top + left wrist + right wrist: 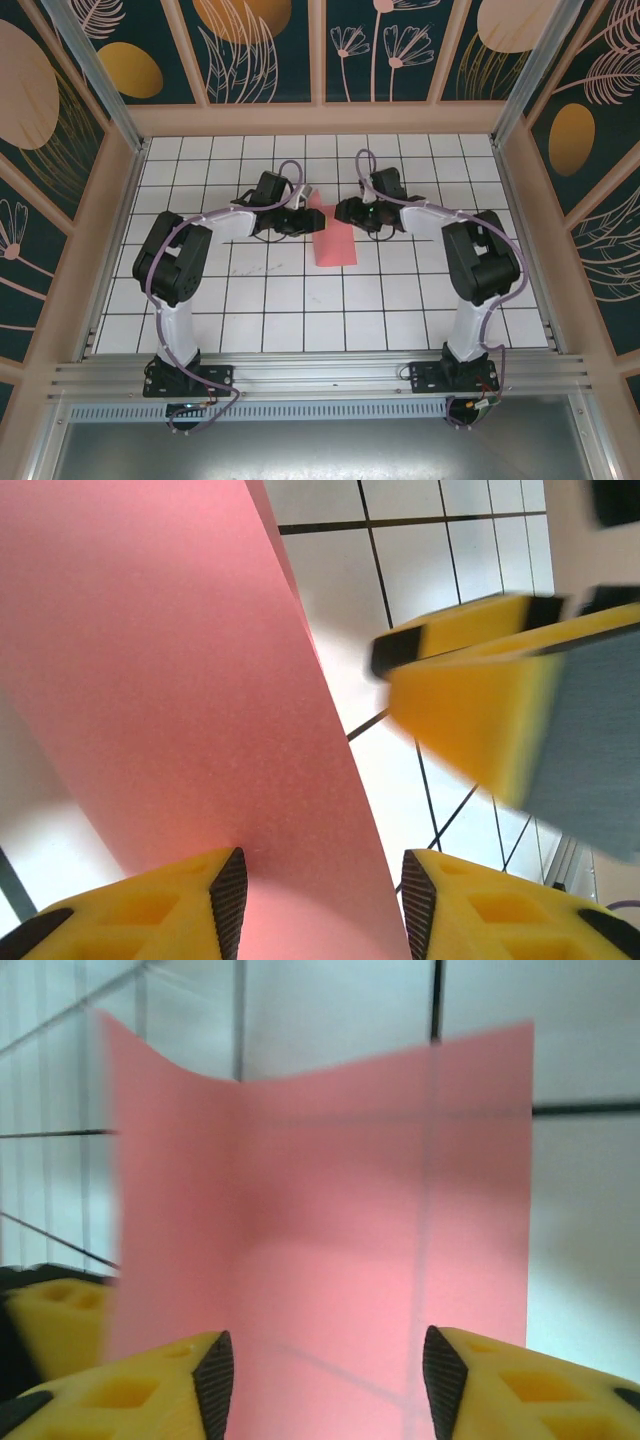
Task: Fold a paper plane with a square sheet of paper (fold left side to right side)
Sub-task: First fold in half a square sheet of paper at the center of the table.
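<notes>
The sheet's raised side stands by my open right fingertips, so my right gripper will pinch its free edge point(116, 1180) and pull it to the opposite edge.
The square sheet of paper point(337, 243) is coral-red and lies mid-table, its left part lifted off the tiles. In the left wrist view the sheet of paper point(180, 680) rises as a curved wall and passes between the wide-apart jaws of my left gripper point(318, 890), which is open. The right gripper's yellow fingers point(470, 690) hover just right of it. In the right wrist view the sheet of paper point(330, 1210) bends upward on its left; my right gripper point(328, 1375) stands open over it. From above, my left gripper point(303, 217) and right gripper point(345, 212) face each other at the sheet's far end.
The white tiled table point(250, 300) has black grid lines and is walled by wooden frames and patterned panels point(260, 50). Both arm bases sit on the metal rail point(320, 375) at the near edge. A yellow finger point(55, 1320) of the left gripper shows at the left.
</notes>
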### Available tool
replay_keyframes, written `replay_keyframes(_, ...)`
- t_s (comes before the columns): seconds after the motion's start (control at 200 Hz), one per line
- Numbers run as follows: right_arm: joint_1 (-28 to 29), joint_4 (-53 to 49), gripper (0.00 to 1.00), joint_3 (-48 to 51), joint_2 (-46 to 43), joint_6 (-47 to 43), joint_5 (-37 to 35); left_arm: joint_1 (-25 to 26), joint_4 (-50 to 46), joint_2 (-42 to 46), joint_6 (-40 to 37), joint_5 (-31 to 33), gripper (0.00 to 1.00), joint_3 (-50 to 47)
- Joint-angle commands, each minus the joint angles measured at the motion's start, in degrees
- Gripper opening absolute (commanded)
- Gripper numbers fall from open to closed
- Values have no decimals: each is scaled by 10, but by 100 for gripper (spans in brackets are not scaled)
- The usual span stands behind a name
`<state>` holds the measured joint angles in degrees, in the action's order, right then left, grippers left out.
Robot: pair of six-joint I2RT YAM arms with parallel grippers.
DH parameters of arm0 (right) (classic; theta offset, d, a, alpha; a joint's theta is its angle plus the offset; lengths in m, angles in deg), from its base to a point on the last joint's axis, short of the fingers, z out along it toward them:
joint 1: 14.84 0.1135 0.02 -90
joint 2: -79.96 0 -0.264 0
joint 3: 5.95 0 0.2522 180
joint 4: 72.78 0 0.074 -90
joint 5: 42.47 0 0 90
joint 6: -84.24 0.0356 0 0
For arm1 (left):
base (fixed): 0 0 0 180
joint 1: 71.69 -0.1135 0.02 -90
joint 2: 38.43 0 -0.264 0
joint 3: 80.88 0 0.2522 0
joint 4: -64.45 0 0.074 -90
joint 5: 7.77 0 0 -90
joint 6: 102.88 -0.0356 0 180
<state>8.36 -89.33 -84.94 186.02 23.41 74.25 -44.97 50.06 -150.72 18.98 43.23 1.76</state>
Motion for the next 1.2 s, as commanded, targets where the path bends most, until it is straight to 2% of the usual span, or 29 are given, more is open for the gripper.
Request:
replay_keyframes(0.0,-12,16,62,2,-42,5,11,5,11,-16,5,-15,50,23)
replay_keyframes(0.11,-12,17,63,12,-32,14,24,7,11,-18,1,-12,51,20)
replay_keyframes(0.185,-12,20,57,19,-22,24,31,8,8,-16,1,-10,53,21)
replay_keyframes(0.26,-12,27,56,27,-23,27,31,10,13,-14,2,-13,55,20)
replay_keyframes(0.46,-21,40,67,38,-47,23,44,15,18,-16,0,-18,61,20)
replay_keyframes(0.591,-29,89,68,57,-41,41,96,14,3,-17,-8,-10,52,24)
replay_keyframes(0.656,-30,110,66,55,-27,49,127,15,-2,-15,-12,-4,44,22)
replay_keyframes(0.756,-30,138,62,44,-6,63,156,15,-8,-13,-15,4,30,21)
replay_keyframes(1.011,-16,125,52,10,41,72,170,15,-14,-10,-18,15,28,20)
replay_keyframes(1.096,-11,128,45,6,46,72,175,14,-16,-8,-20,17,28,20)
replay_keyframes(1.196,-10,110,26,0,50,62,168,15,-15,-5,-19,19,30,20)
